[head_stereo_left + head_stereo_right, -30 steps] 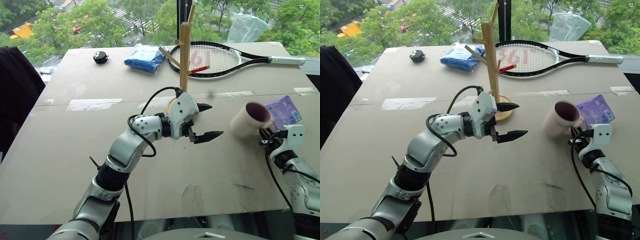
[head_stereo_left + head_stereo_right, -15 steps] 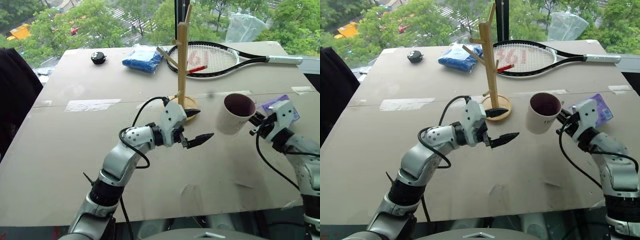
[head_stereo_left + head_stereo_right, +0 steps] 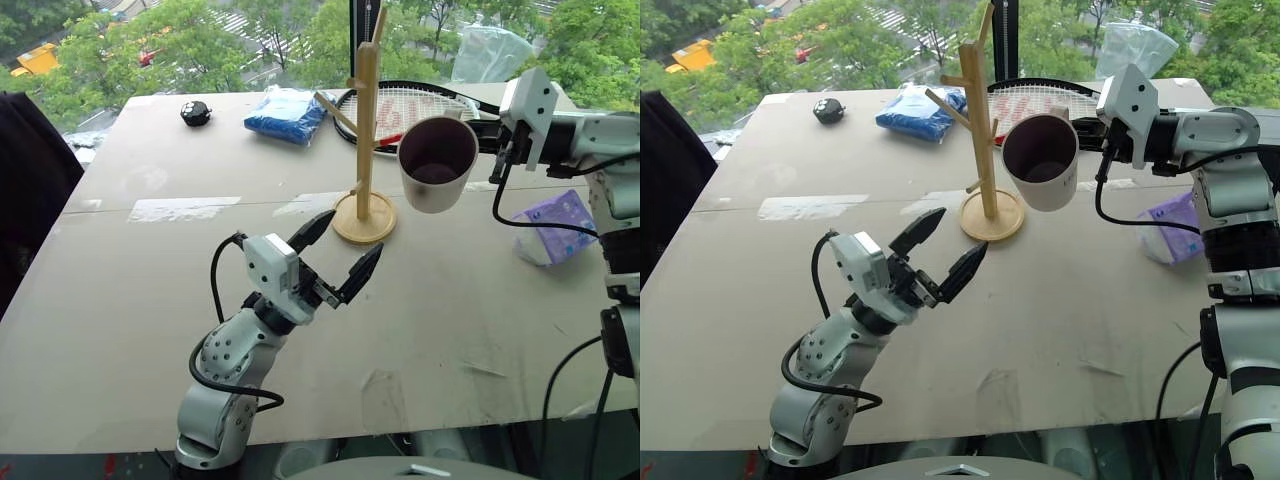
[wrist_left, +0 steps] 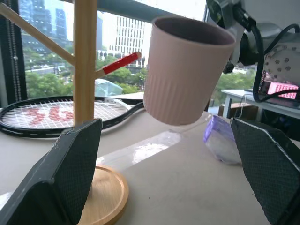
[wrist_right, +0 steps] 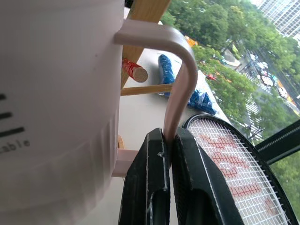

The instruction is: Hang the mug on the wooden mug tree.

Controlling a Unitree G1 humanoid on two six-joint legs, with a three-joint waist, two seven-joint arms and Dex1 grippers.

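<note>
The robot's right gripper should release the pink mug so it hangs from the red-tipped peg (image 3: pixel 389 180) of the wooden mug tree.
The pink mug (image 3: pixel 437 163) with a dark maroon inside hangs in the air, tilted with its mouth toward me, just right of the wooden mug tree (image 3: pixel 366 120). My right gripper (image 5: pixel 168 136) is shut on the mug's loop handle (image 5: pixel 180 84), with a peg tip (image 5: pixel 139 73) close beside the mug wall. The mug and the post stand apart. The tree stands upright on its round base (image 3: pixel 991 216) at mid-table. My left gripper (image 3: pixel 348 237) is open and holds nothing; it is low over the table in front of the base, pointing up at the mug.
A tennis racket (image 3: pixel 440 110) lies behind the tree. A blue bag (image 3: pixel 288 113) and a small black object (image 3: pixel 200 113) sit at the back left. A purple pack (image 3: pixel 555 225) lies on the table at the right, below my right arm. A clear plastic bag (image 3: pixel 490 55) is at the far edge.
My right arm has lifted the mug up and leftward from near the table to beside the tree's pegs, rolling it. My left gripper has drawn back to the near left and tipped upward, staying open.
</note>
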